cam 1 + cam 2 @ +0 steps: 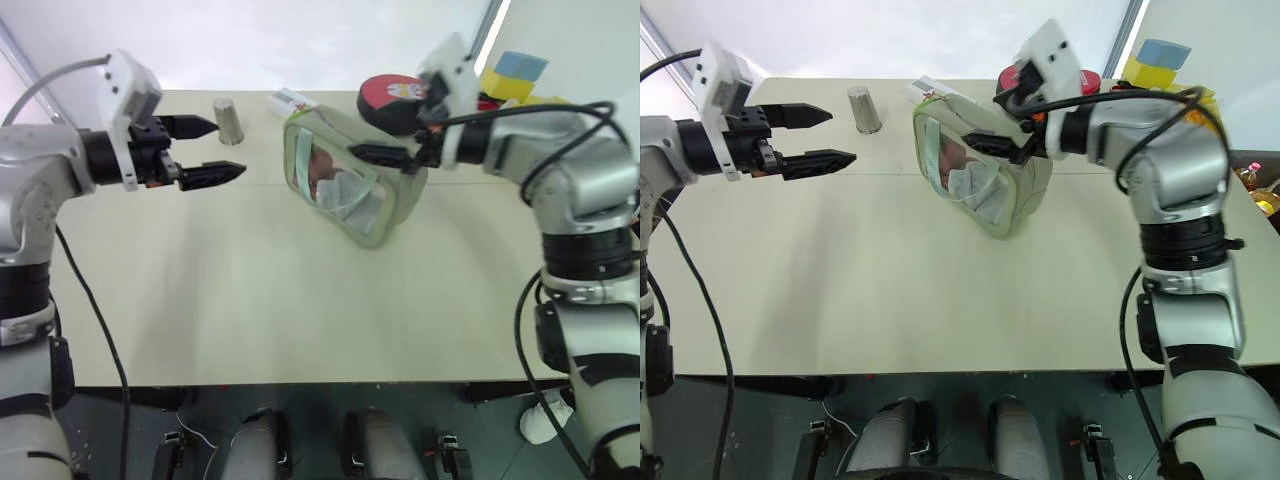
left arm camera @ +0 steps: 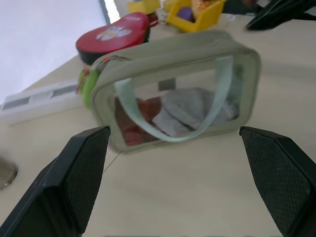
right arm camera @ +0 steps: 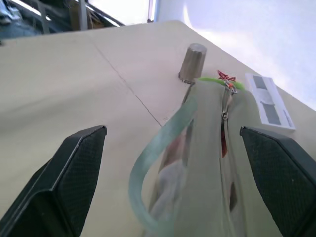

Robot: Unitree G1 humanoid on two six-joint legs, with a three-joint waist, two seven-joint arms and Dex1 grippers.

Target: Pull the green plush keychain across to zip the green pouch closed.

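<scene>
The green pouch is slanted with its keychain end toward the white box, so my right gripper will swing it straight, then pinch the pouch's opposite end (image 1: 391, 196).
The green pouch (image 1: 350, 190) stands on its side on the beige table (image 1: 250, 300), with its clear window and pale strap (image 2: 163, 136) facing my left arm. The green plush keychain (image 2: 89, 90) sits at the pouch's top corner nearest the metal cup, and it also shows in the right wrist view (image 3: 224, 82). My right gripper (image 1: 1000, 122) is open, with its fingers (image 3: 74, 177) above the pouch at the end away from the keychain. My left gripper (image 1: 212, 150) hangs open in the air to the pouch's left, apart from it and holding nothing.
A small metal cup (image 1: 229, 120) stands behind my left gripper. A flat white box (image 1: 290, 100) lies just behind the pouch. A red rounded case (image 1: 392, 98) and yellow and blue blocks (image 1: 515, 75) sit at the back right. The table's front edge (image 1: 300, 383) is near.
</scene>
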